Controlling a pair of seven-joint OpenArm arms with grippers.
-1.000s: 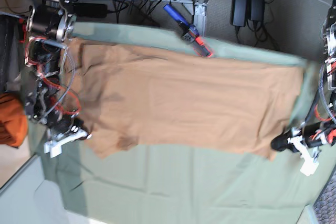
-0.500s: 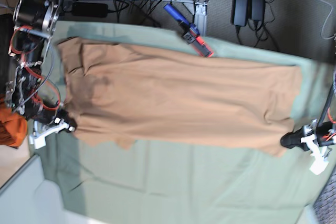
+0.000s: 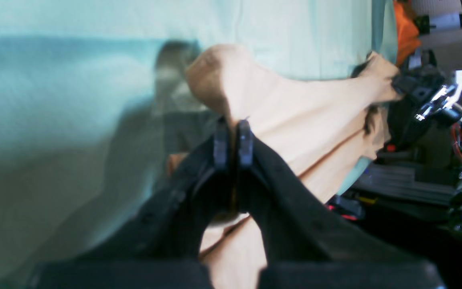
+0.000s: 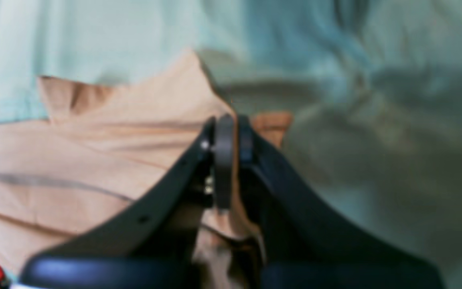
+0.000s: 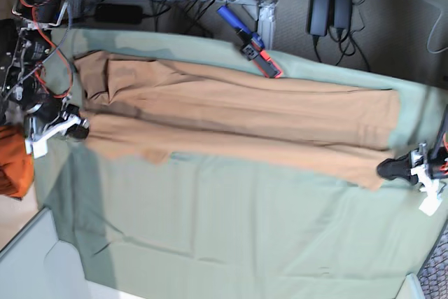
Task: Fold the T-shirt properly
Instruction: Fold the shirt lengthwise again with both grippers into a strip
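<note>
Next, my right gripper releases the tan T-shirt's far corner on the T-shirt's end (image 5: 92,99), just short of its bunched near corner.
The tan T-shirt (image 5: 238,127) lies stretched lengthwise across the sage-green cloth (image 5: 238,229), pulled taut between both arms. My left gripper (image 5: 389,169), at the base view's right, is shut on the shirt's near corner at that end; in the left wrist view (image 3: 233,130) the jaws pinch tan fabric (image 3: 295,116). My right gripper (image 5: 82,131), at the base view's left, is shut on the shirt's near corner at that end; the right wrist view (image 4: 229,128) shows the jaws closed on tan cloth (image 4: 94,140). No white tag shows.
A bright orange cloth bundle (image 5: 14,162) sits off the table's left edge. A blue and red tool (image 5: 250,41) lies at the far table edge. Cables and power bricks (image 5: 332,1) lie on the floor behind.
Both grippers have moved outward, the right one up and toward the left edge, the left one toward the right edge. The shirt has been pulled longer and narrower.
</note>
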